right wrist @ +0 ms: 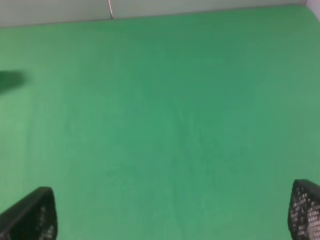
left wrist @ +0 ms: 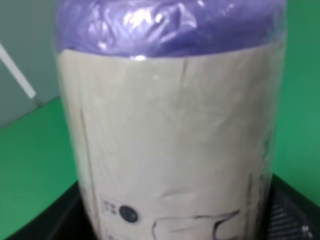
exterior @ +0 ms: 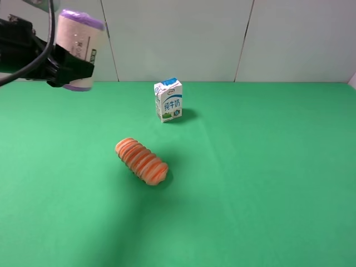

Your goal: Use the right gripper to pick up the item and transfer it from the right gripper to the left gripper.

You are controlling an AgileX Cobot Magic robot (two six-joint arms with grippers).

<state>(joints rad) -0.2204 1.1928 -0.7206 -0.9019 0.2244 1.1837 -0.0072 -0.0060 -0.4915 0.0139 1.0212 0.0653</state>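
Observation:
I will let go of the cream roll with my left gripper on the green table (exterior: 73,128) beside the far end of the orange bread loaf.
The item, a cream cylinder roll (exterior: 79,47) with purple ends and a printed label, is held upright high above the table's far left corner. My left gripper (exterior: 71,68) is shut on its lower half. In the left wrist view the roll (left wrist: 170,130) fills the frame between the black fingers (left wrist: 290,210). My right gripper (right wrist: 172,220) is open and empty over bare green cloth; only its two fingertips (right wrist: 32,217) show. The right arm is out of the exterior high view.
A blue-white milk carton (exterior: 168,100) stands upright at the back middle of the green table (exterior: 267,178). An orange ridged bread loaf (exterior: 142,161) lies on its side in front of it. A white wall runs behind the table.

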